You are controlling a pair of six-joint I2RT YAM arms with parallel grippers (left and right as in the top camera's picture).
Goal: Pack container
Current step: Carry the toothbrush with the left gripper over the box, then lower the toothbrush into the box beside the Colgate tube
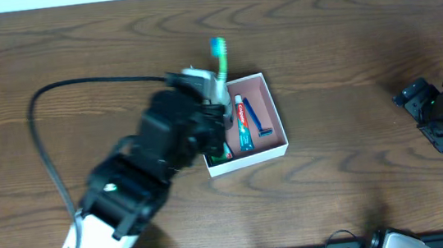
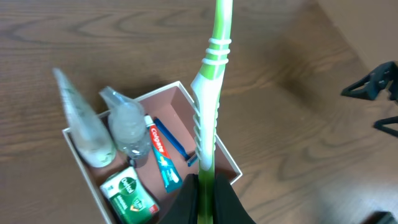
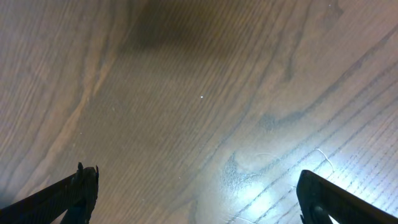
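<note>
I will let go of the green-and-white toothbrush with my left gripper across the blue razor in the white box point(image 1: 257, 118) point(image 2: 179, 144), next to the Colgate toothpaste tube.
The container point(image 1: 280, 123) is a shallow white box with a pinkish-brown inside, at the table's middle; it also shows in the left wrist view point(image 2: 159, 91). Inside lie a Colgate toothpaste tube point(image 2: 163, 155), a blue razor point(image 2: 174, 142), a green soap box point(image 2: 129, 194) and two clear bottles point(image 2: 84, 127). My left gripper point(image 2: 205, 199) is shut on a green and white toothbrush point(image 2: 208, 106) and holds it above the box's far edge, its head point(image 1: 218, 50) pointing beyond the box. My right gripper point(image 3: 199, 199) is open and empty over bare wood at the far right point(image 1: 428, 114).
The left arm point(image 1: 151, 164) covers the box's left part in the overhead view. A black cable point(image 1: 39, 118) loops over the table to the left. The table is dark brown wood point(image 1: 344, 37).
</note>
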